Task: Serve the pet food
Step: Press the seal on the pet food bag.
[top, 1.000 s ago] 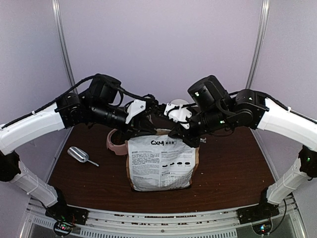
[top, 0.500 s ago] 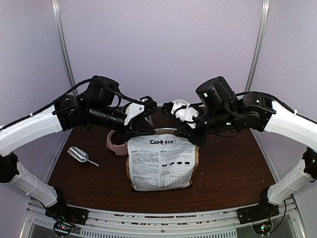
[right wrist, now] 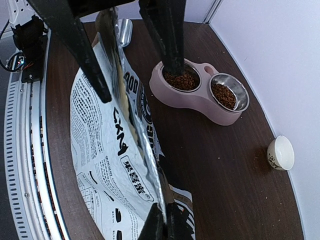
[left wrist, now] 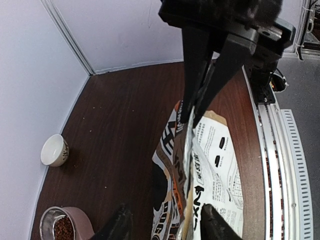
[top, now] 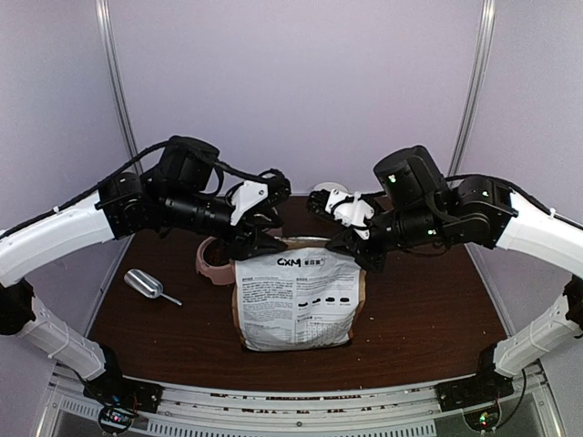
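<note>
My left fingers should pinch nearer the top edge's middle (top: 306, 242) beside the bag's gap while my right gripper holds that edge's other end.
The white-and-brown pet food bag (top: 296, 300) stands upright at the table's middle, its silver-lined top edge pinched nearly flat. My right gripper (right wrist: 162, 214) is shut on that top edge at its right end. My left gripper (left wrist: 165, 214) is open, with one finger on each side of the bag's top (left wrist: 192, 165) at its left end. Brown pet food kibble (right wrist: 181, 80) lies in both steel bowls of the pink feeder (right wrist: 200, 102) behind the bag. The kibble inside the bag is hidden.
A metal scoop (top: 146, 284) lies on the table to the left of the bag. A small white cup (right wrist: 280, 152) sits by the back wall. The table's metal rail (left wrist: 280, 165) runs along the near edge, in front of the bag.
My left gripper has opened over the bag's top edge. The right arm has drawn slightly to the right, its gripper still pinching the bag. The bag stays upright.
</note>
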Robot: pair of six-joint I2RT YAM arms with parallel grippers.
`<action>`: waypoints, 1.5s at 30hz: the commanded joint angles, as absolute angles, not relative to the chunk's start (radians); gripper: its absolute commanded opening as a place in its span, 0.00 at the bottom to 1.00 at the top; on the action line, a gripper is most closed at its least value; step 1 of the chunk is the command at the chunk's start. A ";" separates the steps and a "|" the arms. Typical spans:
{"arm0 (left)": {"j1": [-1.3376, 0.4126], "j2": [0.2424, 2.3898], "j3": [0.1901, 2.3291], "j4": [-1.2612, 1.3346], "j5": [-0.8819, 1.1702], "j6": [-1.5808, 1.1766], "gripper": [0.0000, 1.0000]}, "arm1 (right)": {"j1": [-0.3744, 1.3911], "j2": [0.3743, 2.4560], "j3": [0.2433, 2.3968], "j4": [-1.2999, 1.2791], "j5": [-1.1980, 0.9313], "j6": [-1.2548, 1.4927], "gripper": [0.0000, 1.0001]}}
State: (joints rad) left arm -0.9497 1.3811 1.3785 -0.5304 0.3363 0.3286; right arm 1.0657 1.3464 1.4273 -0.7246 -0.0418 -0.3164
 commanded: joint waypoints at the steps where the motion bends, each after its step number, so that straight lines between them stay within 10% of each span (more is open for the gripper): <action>1: -0.989 1.409 1.455 -0.548 0.282 0.294 0.51 | 1.042 1.293 1.418 -0.654 -0.096 -0.281 0.00; 8: -1.026 1.511 1.547 -0.624 0.249 0.292 0.51 | 1.026 1.265 1.379 -0.586 -0.170 -0.260 0.00; 19: -1.031 1.552 1.548 -0.630 0.221 0.295 0.00 | 1.003 1.243 1.343 -0.548 -0.211 -0.252 0.00; 41: -1.029 1.453 1.466 -0.561 0.193 0.267 0.00 | 0.985 1.197 1.261 -0.669 -0.017 -0.337 0.20; 45: -1.030 1.453 1.469 -0.556 0.192 0.265 0.00 | 0.985 1.196 1.254 -0.661 -0.023 -0.332 0.09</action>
State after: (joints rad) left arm -1.0336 1.4754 1.4773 -0.5617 0.2184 0.2775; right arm 0.9962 1.2144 1.2758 -0.6327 -0.0669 -0.3298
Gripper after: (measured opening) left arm 0.006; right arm 0.160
